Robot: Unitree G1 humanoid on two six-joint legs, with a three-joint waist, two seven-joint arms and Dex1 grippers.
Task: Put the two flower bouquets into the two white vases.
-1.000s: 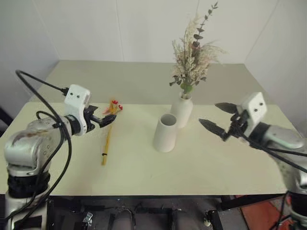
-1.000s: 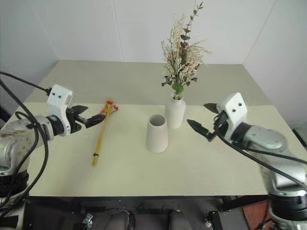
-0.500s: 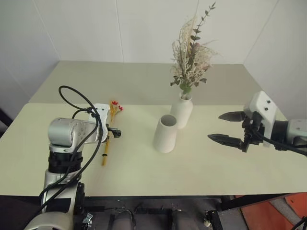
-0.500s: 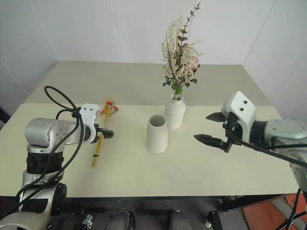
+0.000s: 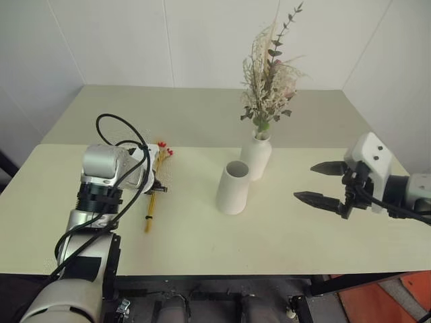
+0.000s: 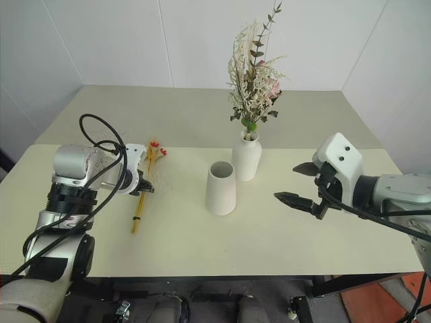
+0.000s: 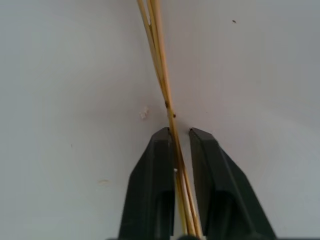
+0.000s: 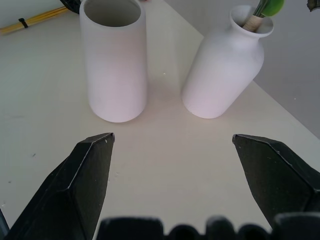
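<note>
I should release the slim bouquet from my left gripper in the opening of the empty wide-mouthed white vase (image 5: 238, 170).
The slim bouquet (image 5: 151, 205) of yellow-orange stalks with red blossoms lies flat on the table, left of the vases. My left gripper (image 5: 157, 188) points down onto its middle, and its fingers (image 7: 155, 170) are shut on the stalks (image 7: 160, 65). The wide-mouthed white vase (image 5: 234, 188) stands empty at the centre. Just behind it, the bottle-shaped vase (image 5: 256, 154) holds the bushy bouquet (image 5: 270, 79) upright. My right gripper (image 5: 304, 182) hovers open to the right of both vases, facing them, with nothing in it; its wrist view shows the wide vase (image 8: 116, 60) and the bottle vase (image 8: 222, 75).
The pale table (image 5: 202, 249) has a front edge close to me. A second table surface (image 5: 188, 111) joins it behind, running back to white walls. A black cable (image 5: 114, 121) loops above my left arm.
My left arm swung down over the slim bouquet's stalks and its gripper went from open to nearly shut around them. My right gripper drew back a little to the right, staying open.
</note>
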